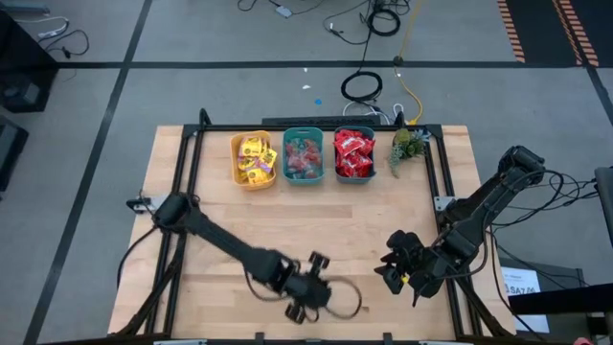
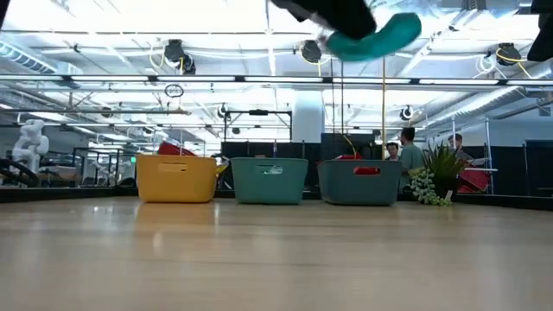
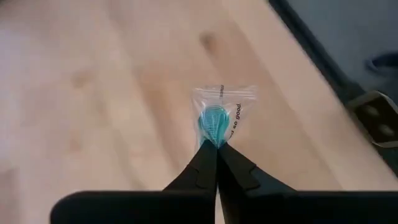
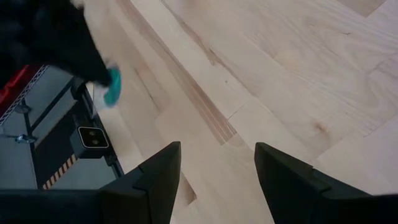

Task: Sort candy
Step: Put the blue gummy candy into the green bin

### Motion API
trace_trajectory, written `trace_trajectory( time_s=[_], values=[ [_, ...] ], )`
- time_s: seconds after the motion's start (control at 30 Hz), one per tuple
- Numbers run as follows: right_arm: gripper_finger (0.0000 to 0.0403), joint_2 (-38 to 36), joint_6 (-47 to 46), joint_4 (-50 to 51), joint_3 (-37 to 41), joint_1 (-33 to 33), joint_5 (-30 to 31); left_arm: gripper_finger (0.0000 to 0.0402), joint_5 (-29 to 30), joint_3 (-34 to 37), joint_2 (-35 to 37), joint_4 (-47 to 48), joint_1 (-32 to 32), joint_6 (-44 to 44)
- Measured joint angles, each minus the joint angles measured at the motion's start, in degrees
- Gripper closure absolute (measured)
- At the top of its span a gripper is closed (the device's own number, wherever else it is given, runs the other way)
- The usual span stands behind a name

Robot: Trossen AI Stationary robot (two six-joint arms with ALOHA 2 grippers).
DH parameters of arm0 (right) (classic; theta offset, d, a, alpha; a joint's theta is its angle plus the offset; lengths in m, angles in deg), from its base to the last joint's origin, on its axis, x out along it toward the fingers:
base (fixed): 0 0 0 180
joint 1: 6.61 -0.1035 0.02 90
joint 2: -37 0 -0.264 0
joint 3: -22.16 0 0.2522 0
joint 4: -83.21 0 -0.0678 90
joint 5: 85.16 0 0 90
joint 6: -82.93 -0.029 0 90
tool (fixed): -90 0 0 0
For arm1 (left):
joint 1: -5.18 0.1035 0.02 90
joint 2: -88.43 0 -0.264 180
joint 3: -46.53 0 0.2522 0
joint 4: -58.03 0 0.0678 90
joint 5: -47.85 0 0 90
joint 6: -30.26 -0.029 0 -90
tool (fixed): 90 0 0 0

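The left gripper needs to release the teal candy, now high above the table's near edge, atop the wrapped candies in the teal bin (image 1: pixel 300 158).
My left gripper (image 3: pixel 216 148) is shut on one teal candy in a clear wrapper (image 3: pixel 217 118), above the table's near edge (image 1: pixel 306 287). In the low view the candy (image 2: pixel 380 39) hangs high above the table top. My right gripper (image 4: pixel 217 165) stands open over bare wood at the near right (image 1: pixel 397 266), with nothing between its fingers. In its wrist view the teal candy (image 4: pixel 113 87) shows farther off under the left arm. Along the far edge, more candy fills the yellow bin (image 1: pixel 253 158), the teal bin (image 1: pixel 305 156) and the third bin (image 1: pixel 354 153). My left gripper pinches the teal candy's near end (image 3: pixel 214 134) between its two fingertips. The fingers slant down and forward. The candy is lifted clear of the table, and the clear wrapper's free end (image 3: pixel 225 93) sticks out beyond the fingertips.
A small green plant (image 1: pixel 407 144) stands to the right of the bins. A black frame (image 1: pixel 192 163) runs along the table's left, far and right sides. Bare wood lies between the bins and both grippers.
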Motion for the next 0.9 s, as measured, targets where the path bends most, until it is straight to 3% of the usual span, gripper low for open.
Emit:
trace_trajectory(
  time_s=[0.2, 0.57, 0.73, 0.9],
  values=[
    [0.0206, 0.0, -0.4, -0.2, 0.0, 0.0, 0.1, 0.0399, 3.4, -0.1, 6.7, 5.8, 9.0, -0.1],
    [0.0206, 0.0, -3.1, -0.4, 0.0, 0.0, 4.0, 0.0401, 0.6, 0.1, 9.6, 16.5, 35.9, -5.0],
    [0.0206, 0.0, -5.5, -0.3, 0.0, 0.1, 7.0, 0.0400, -2.1, 0.7, 9.7, 14.1, 47.0, -1.7],
    [0.0206, 0.0, -6.4, -0.3, 0.0, 0.2, 11.1, 0.0384, -3.1, 0.7, 9.6, 13.9, 52.7, -1.6]
  ],
)
